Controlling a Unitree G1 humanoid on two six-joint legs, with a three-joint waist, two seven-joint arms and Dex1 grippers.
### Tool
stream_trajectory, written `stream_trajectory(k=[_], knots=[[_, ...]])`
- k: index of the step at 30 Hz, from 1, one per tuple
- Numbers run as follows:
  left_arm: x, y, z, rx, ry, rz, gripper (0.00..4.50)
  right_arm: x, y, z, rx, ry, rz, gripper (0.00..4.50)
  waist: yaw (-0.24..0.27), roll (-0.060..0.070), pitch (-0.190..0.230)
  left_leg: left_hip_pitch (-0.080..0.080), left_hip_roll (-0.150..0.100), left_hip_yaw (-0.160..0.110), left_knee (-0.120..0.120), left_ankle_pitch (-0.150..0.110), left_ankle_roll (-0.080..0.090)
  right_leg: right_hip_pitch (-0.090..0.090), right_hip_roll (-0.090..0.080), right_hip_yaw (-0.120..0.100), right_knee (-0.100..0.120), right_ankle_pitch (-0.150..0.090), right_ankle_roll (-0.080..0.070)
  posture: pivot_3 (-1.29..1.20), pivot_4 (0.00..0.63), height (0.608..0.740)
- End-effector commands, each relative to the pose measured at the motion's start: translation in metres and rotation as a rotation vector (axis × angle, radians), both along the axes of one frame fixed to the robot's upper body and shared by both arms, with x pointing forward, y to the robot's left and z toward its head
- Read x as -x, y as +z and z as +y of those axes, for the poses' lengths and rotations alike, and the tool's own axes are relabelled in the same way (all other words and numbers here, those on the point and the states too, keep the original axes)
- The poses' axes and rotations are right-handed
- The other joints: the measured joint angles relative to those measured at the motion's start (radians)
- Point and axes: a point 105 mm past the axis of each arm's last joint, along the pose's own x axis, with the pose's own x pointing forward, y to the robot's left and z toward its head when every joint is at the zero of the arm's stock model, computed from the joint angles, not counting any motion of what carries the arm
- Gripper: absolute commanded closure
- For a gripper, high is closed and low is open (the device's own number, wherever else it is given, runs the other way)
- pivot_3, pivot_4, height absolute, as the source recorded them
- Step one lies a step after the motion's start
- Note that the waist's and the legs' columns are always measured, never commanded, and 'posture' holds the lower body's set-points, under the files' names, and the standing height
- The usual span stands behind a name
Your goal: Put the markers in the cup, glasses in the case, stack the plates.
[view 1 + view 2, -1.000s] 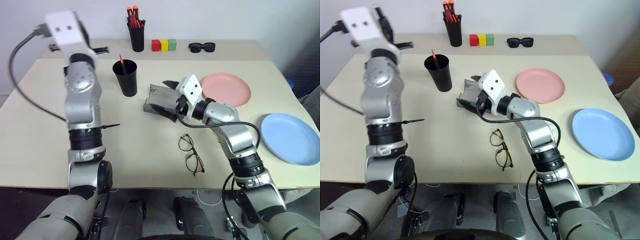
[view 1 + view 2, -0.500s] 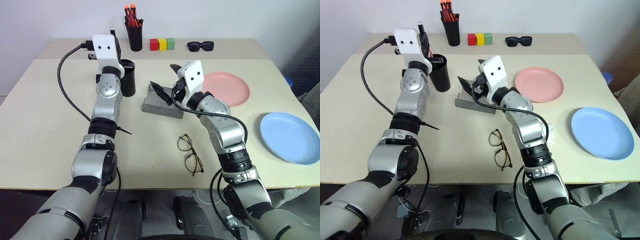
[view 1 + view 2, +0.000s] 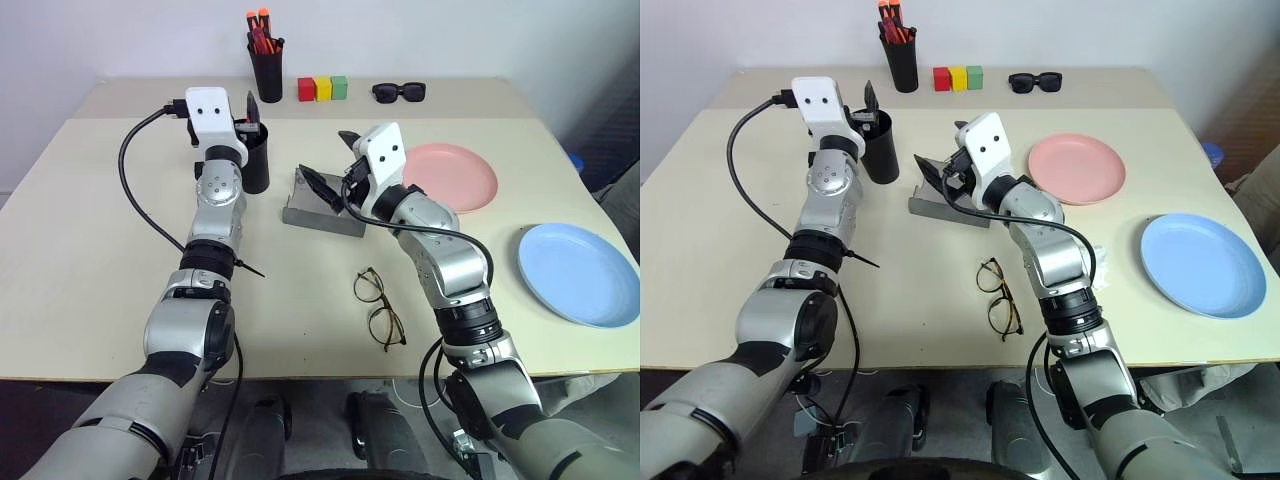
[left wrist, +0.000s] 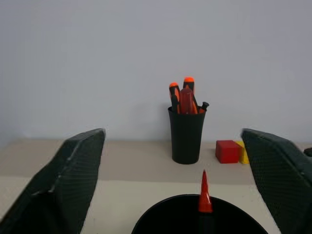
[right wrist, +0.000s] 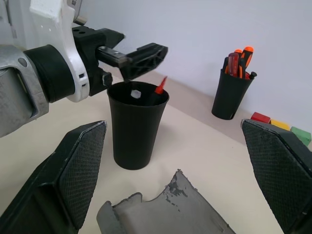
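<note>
The glasses have a bridge [image 3: 383, 301] between their lenses. My right gripper needs to go there next and close on it, ready to carry the glasses to the case.
The black cup [image 3: 250, 165] stands at the back left of the table, and my left gripper [image 3: 255, 115] hangs open just above its rim. Inside the cup the red marker [image 5: 161, 86] pokes up, and the white marker's end [image 5: 135, 92] shows in the mouth. The grey case [image 3: 318, 212] lies to the right of the cup, with my right gripper [image 3: 331, 162] open and empty just above its far side. The glasses [image 3: 378, 308] lie folded on the table in front of the case. The pink plate [image 3: 455, 175] and the light blue plate [image 3: 580, 275] lie apart on the right.
Along the back edge stand a black pen holder [image 3: 268, 68] with orange-handled tools, red, yellow and green blocks [image 3: 322, 88] and black sunglasses [image 3: 400, 92]. A cable loops from my left wrist over the table's left side.
My left arm came down from high up to the cup's rim, and its gripper opened, letting the white marker go into the cup. The right gripper has stayed over the case.
</note>
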Motion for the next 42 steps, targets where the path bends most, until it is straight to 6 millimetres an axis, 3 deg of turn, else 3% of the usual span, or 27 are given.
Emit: stream_trajectory(k=[1, 4, 10, 12, 18, 27, 35, 38, 42], knots=[[0.004, 0.018, -0.001, 0.02, -0.016, -0.07, 0.18, 0.009, 0.016, 0.005, -0.018, 0.028, -0.06, 0.0, 0.0, 0.0, 0.0, 0.0, 0.0, 0.0, 0.0, 0.0, 0.0, 0.0, 0.0, 0.0, 0.0, 0.0, 0.0, 0.0, 0.15, 0.74], [0.007, 0.03, -0.009, 0.012, -0.122, -0.108, 0.18, 0.009, 0.016, 0.001, -0.003, 0.029, -0.066, 0.0, 0.0, 0.0, 0.0, 0.0, 0.0, 0.0, 0.0, 0.0, 0.0, 0.0, 0.0, 0.0, 0.0, 0.0, 0.0, 0.0, 0.15, 0.74], [0.041, 0.034, -0.056, -0.247, -0.695, -0.077, 0.18, 0.034, -0.005, -0.021, 0.194, 0.172, -0.03, 0.0, -0.002, 0.0, 0.0, 0.0, 0.0, 0.0, -0.001, 0.0, 0.0, 0.0, 0.0, 0.0, -0.001, 0.0, 0.0, 0.0, 0.15, 0.74], [0.055, 0.019, -0.066, -0.369, -0.865, 0.042, 0.18, 0.045, -0.016, -0.033, 0.273, 0.216, 0.003, 0.0, -0.004, 0.001, 0.0, 0.0, 0.0, 0.0, 0.0, 0.0, 0.0, 0.0, 0.0, 0.0, -0.001, 0.0, 0.0, 0.0, 0.15, 0.74], [0.072, -0.04, -0.068, -0.646, -1.089, 0.418, 0.18, 0.059, -0.027, -0.065, 0.382, 0.228, 0.085, 0.0, -0.014, 0.001, 0.0, 0.0, 0.001, 0.0, 0.0, 0.0, 0.0, 0.001, 0.002, 0.0, 0.0, -0.001, 0.0, 0.0, 0.15, 0.74], [0.054, -0.079, -0.082, -0.813, -1.132, 0.569, 0.18, 0.064, -0.031, -0.099, 0.421, 0.118, 0.125, 0.0, -0.003, 0.001, 0.001, 0.0, 0.001, 0.001, 0.001, 0.0, 0.001, 0.001, 0.001, 0.0, -0.001, -0.001, 0.0, 0.0, 0.15, 0.74], [0.047, -0.095, -0.088, -0.945, -1.167, 0.644, 0.18, 0.074, -0.037, -0.103, 0.407, 0.081, 0.138, 0.0, 0.0, 0.0, 0.001, -0.001, 0.001, 0.001, 0.001, -0.001, 0.002, 0.001, 0.001, 0.001, -0.001, -0.001, 0.0, 0.0, 0.15, 0.74], [0.048, -0.097, -0.087, -0.961, -1.183, 0.667, 0.98, 0.077, -0.038, -0.103, 0.402, 0.072, 0.142, 0.0, 0.0, 0.0, 0.001, -0.001, 0.001, 0.001, 0.002, -0.001, 0.002, 0.001, 0.001, 0.001, -0.001, -0.001, 0.0, 0.0, 0.15, 0.74], [0.048, -0.1, -0.087, -0.979, -1.184, 0.669, 2.87, 0.079, -0.039, -0.106, 0.4, 0.059, 0.148, 0.0, 0.002, 0.0, 0.001, -0.001, 0.001, 0.001, 0.002, -0.001, 0.002, 0.001, 0.001, 0.001, -0.001, -0.001, 0.0, 0.0, 0.15, 0.74]])
